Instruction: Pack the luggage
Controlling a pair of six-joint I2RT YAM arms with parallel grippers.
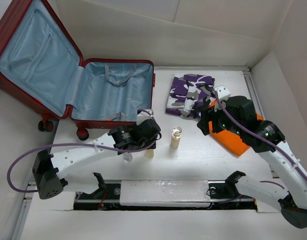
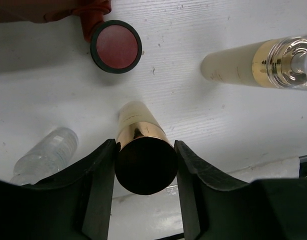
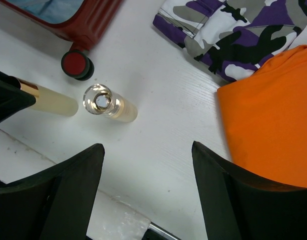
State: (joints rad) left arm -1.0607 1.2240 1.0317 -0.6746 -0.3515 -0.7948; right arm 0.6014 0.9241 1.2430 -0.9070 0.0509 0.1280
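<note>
Next, I release the gold-capped cream bottle, now upright in front of the luggage, with my left gripper on the blue lining (image 1: pixel 139 96) beside the luggage's side nearest the camouflage garment.
The luggage (image 1: pixel 93 95), a dark red suitcase with light blue lining, lies open at the back left; one of its wheels (image 2: pixel 116 46) shows in the left wrist view. A cream bottle with a gold cap (image 2: pixel 138 130) stands upright just in front of it. My left gripper (image 2: pixel 145 145) has its jaws against both sides of the dark cap top. A second cream bottle with a clear cap (image 1: pixel 176 137) stands to its right. My right gripper (image 3: pixel 147 147) hangs open over bare table, holding nothing, beside the orange cloth (image 3: pixel 268 120).
A purple camouflage garment (image 1: pixel 188 95) lies folded at the back right, with the orange cloth (image 1: pixel 233 140) in front of it under the right arm. A small clear bottle (image 2: pixel 46 155) stands upright left of my left gripper. A gap runs along the table's near edge (image 1: pixel 163 202).
</note>
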